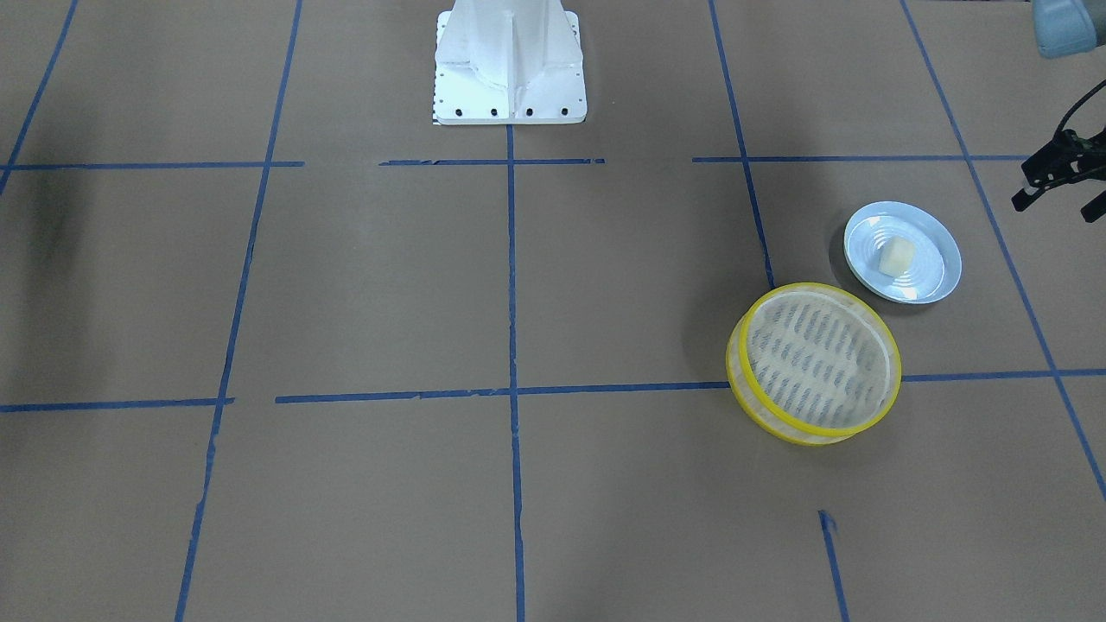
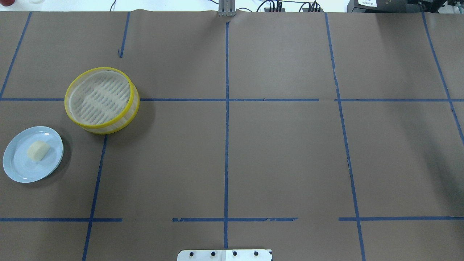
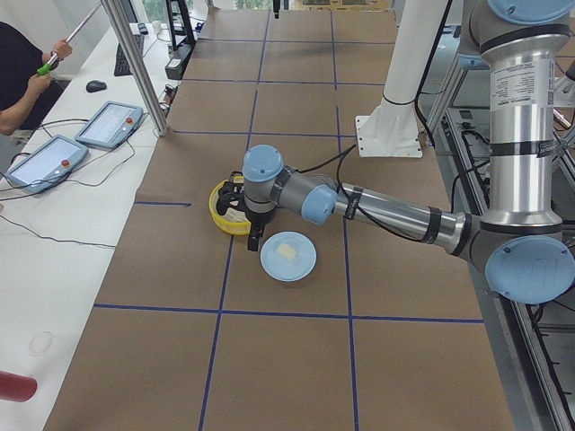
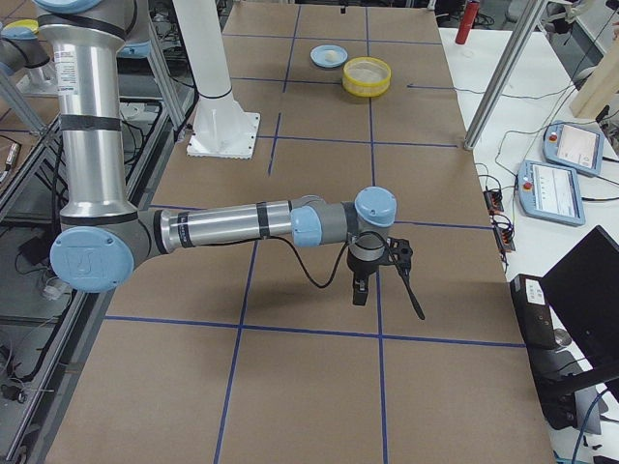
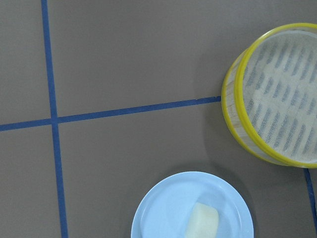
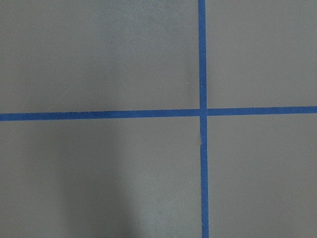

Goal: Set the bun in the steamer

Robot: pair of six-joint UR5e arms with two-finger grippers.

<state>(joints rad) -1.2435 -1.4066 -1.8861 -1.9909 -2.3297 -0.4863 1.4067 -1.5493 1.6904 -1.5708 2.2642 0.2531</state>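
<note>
The bun will be picked up from the pale blue plate by my left gripper, which will close on the long sides of the bun (image 1: 898, 253) (image 5: 201, 226), across its narrow width.
The cream-white bun (image 1: 897, 254) lies on a pale blue plate (image 1: 937, 278). It also shows in the overhead view (image 2: 38, 150) and the left wrist view (image 5: 202, 222). The steamer (image 1: 816, 358), a round bamboo basket with yellow rim bands, stands empty beside the plate (image 2: 99, 96) (image 5: 282, 94). My left gripper (image 1: 1058, 206) hangs in the air above and beside the plate, its fingers apart and empty. My right gripper (image 4: 358, 283) hovers over bare table far from both dishes. It shows only in the right side view, its fingers apart.
The robot's white base (image 1: 510, 65) stands at the table's middle edge. Blue tape lines (image 2: 226, 145) divide the brown table into squares. Two tablets (image 3: 108, 121) and an operator's arm (image 3: 27, 85) are on the white bench beyond the table's far side.
</note>
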